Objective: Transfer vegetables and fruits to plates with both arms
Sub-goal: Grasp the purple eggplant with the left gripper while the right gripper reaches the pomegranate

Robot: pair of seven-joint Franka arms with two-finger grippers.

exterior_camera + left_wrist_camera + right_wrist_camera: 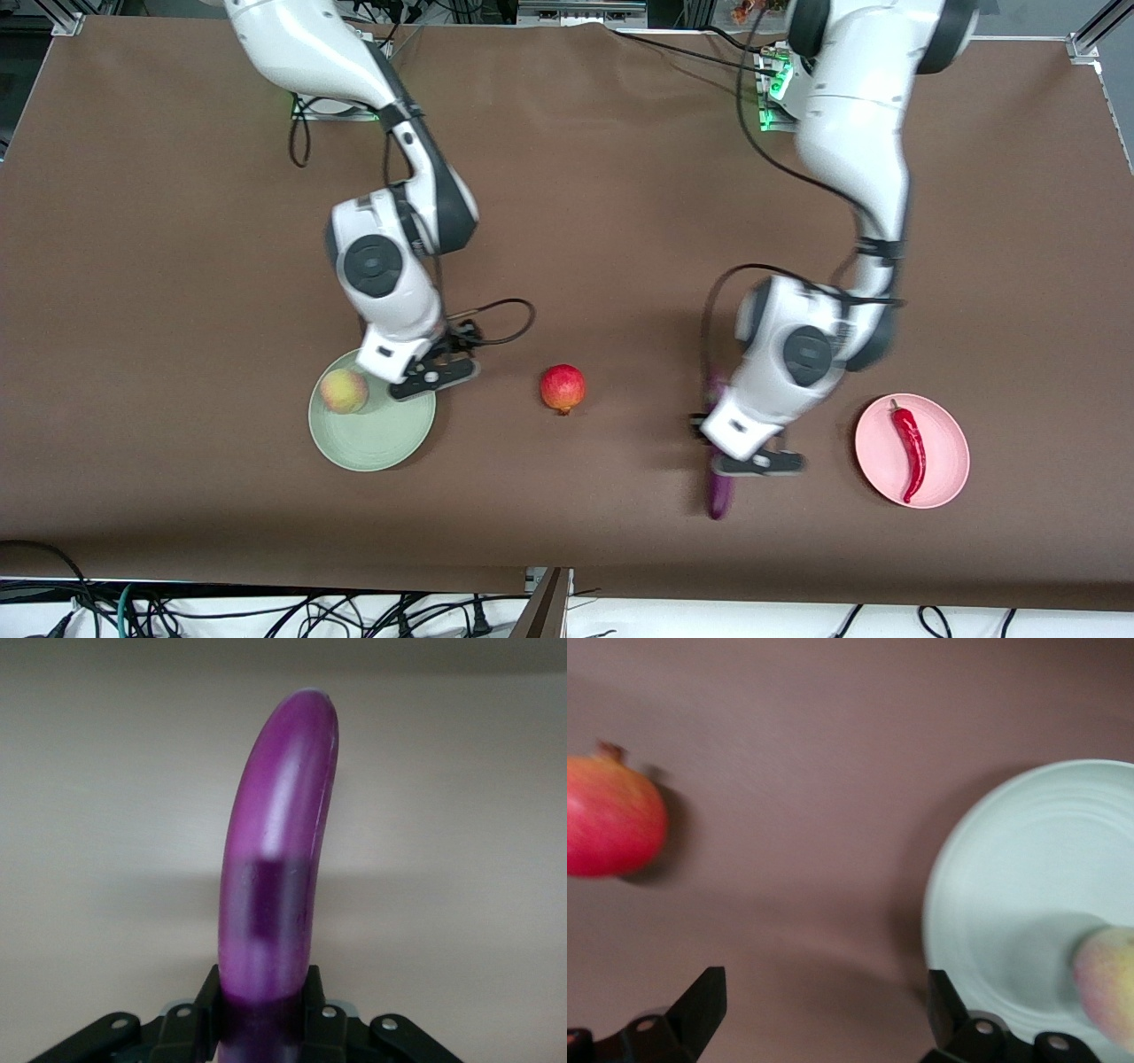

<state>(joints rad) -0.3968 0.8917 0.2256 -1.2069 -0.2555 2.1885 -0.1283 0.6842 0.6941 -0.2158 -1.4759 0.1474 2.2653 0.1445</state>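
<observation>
Next, my left gripper releases the purple eggplant across the pink plate, snug (916,452) against the red chili pepper.
My left gripper (725,459) is shut on the purple eggplant (718,498), low over the table beside the pink plate (948,443). In the left wrist view the eggplant (275,850) sticks out from between the fingers of that gripper (263,992). The red chili pepper (911,447) lies on the pink plate. My right gripper (434,372) is open and empty over the rim of the mint green plate (376,443), which holds the peach (344,391). The red pomegranate-like fruit (563,388) sits on the table between the two plates. The right wrist view shows my right gripper (824,983), the fruit (611,828), plate (1028,886) and peach (1107,983).
A brown cloth (567,177) covers the table. Black cables loop from both wrists. The table's front edge (567,585) runs just nearer the front camera than the plates, with cables hanging below it.
</observation>
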